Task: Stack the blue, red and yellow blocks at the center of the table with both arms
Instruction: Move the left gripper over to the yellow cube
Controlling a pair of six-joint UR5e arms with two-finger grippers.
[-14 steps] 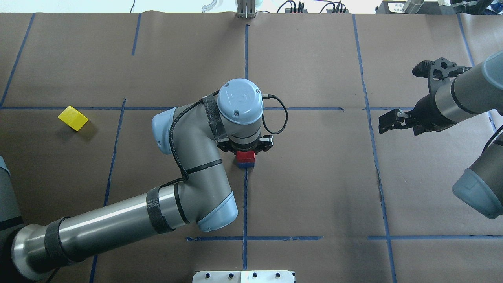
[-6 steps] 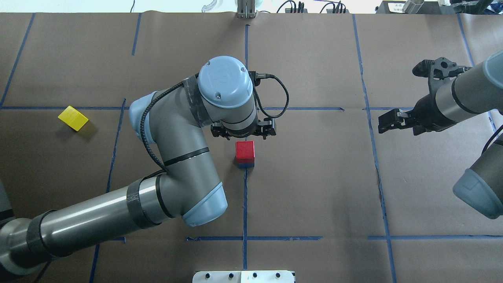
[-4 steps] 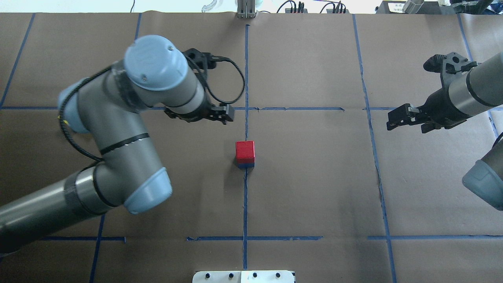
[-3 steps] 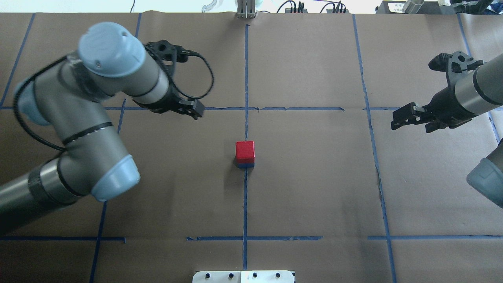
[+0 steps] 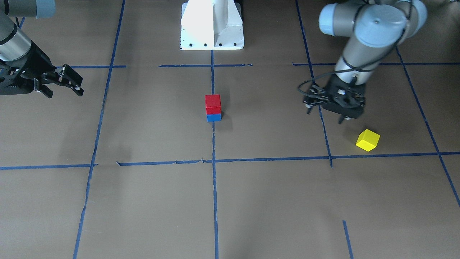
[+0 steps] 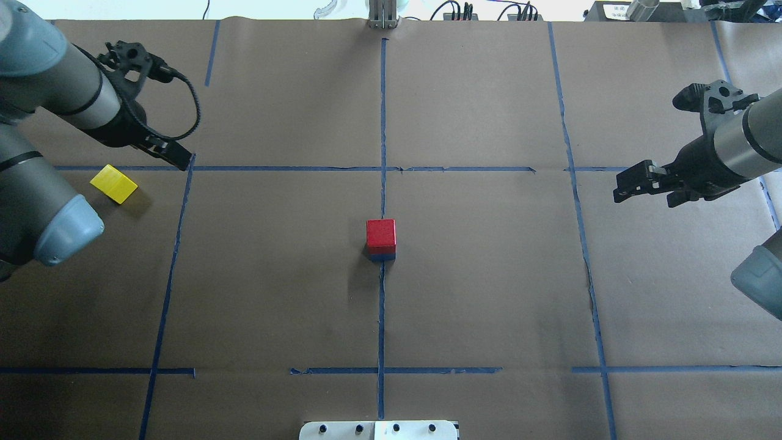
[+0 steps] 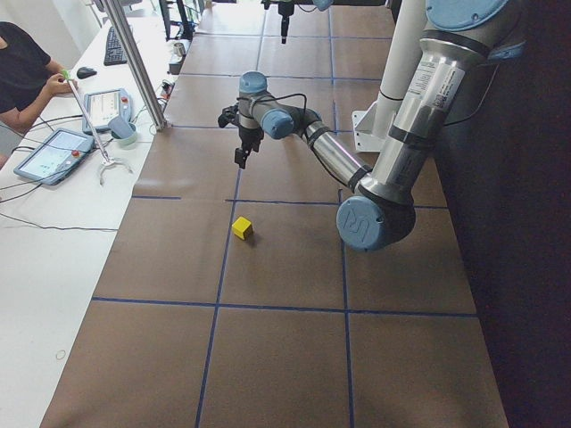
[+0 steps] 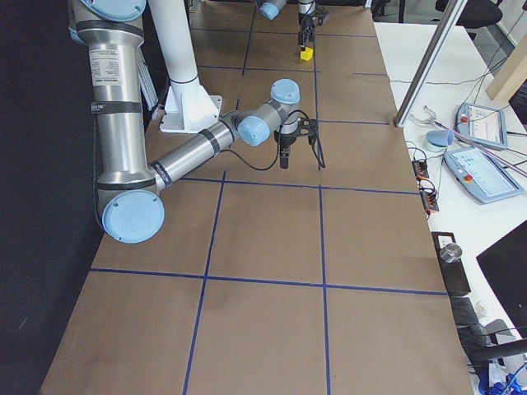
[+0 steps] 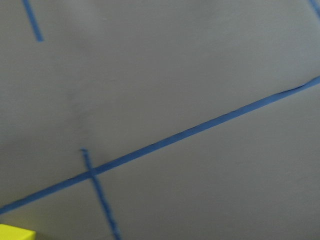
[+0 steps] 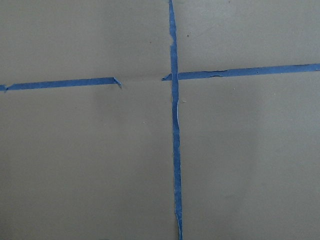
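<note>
The red block already sits on the blue block, so my left gripper will close on opposite sides of the yellow block [image 5: 367,139] [image 9: 16,233].
A red block [image 6: 381,233] sits on a blue block [image 6: 382,257] at the table's center; the stack also shows in the front view, red block [image 5: 212,104] over blue block [image 5: 214,117]. A yellow block [image 6: 113,183] lies alone at the far left, also seen from the front [image 5: 367,140] and at the bottom-left corner of the left wrist view [image 9: 15,233]. My left gripper [image 6: 174,156] is open and empty, above the table a little right of the yellow block; from the front [image 5: 325,116] its fingers are spread. My right gripper [image 6: 632,183] is open and empty, raised at the far right.
Brown paper with blue tape lines covers the table. The robot's white base [image 5: 212,25] stands at the near edge. A metal post [image 6: 382,13] and cables lie at the far edge. An operator and tablets sit beyond the far edge in the exterior left view.
My left gripper let go of the red block on the blue block, rose and swung far left to beside the yellow block. My right gripper drew back slightly to the right.
</note>
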